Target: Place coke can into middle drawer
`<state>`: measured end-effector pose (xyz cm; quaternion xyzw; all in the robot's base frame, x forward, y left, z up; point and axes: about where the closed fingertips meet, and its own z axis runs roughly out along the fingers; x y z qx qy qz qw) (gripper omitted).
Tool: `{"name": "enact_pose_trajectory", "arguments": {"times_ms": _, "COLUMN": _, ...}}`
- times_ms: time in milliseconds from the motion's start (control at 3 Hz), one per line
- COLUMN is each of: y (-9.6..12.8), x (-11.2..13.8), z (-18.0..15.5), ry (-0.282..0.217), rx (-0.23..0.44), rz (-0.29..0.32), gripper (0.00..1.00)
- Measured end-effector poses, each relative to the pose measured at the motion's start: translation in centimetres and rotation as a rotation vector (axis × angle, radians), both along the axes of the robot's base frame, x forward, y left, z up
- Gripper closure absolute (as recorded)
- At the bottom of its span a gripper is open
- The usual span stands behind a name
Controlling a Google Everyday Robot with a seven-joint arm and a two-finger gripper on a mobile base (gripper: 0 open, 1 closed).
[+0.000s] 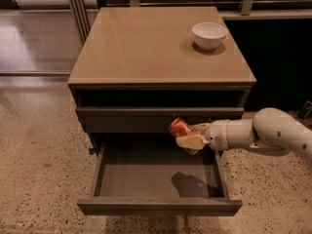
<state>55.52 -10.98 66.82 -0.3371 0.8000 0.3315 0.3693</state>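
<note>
Next, I let go of the coke can with my gripper on the grey tray of the middle drawer, at the edge of the shadow [177, 179].
The coke can [179, 127], small and red, is held in my gripper [187, 136], whose pale fingers [191, 141] are shut on it. The can hangs above the right rear part of the open middle drawer [146, 172], close to the closed drawer front above. The drawer is pulled out wide, with a flat grey tray inside and a shadow of the can and gripper on its floor. My white arm [263, 133] reaches in from the right.
A white bowl [209, 35] stands at the back right of the cabinet's tan top [146, 48]. A closed drawer front [126, 118] sits above the open one. Speckled floor [39, 169] lies to the left; a dark wall stands at the right.
</note>
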Motion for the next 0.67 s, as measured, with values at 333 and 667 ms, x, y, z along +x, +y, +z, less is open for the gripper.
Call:
{"name": "enact_pose_trajectory", "arguments": {"times_ms": 333, "y": 0.2, "x": -0.3, "z": -5.0, "ry": 0.092, "rx": 0.019, "rz": -0.017, "gripper": 1.0}}
{"name": "enact_pose_trajectory", "arguments": {"times_ms": 667, "y": -0.1, "x": -0.4, "z": -8.6, "ry": 0.155, "rx": 0.089, "rz": -0.034, "gripper": 1.0}}
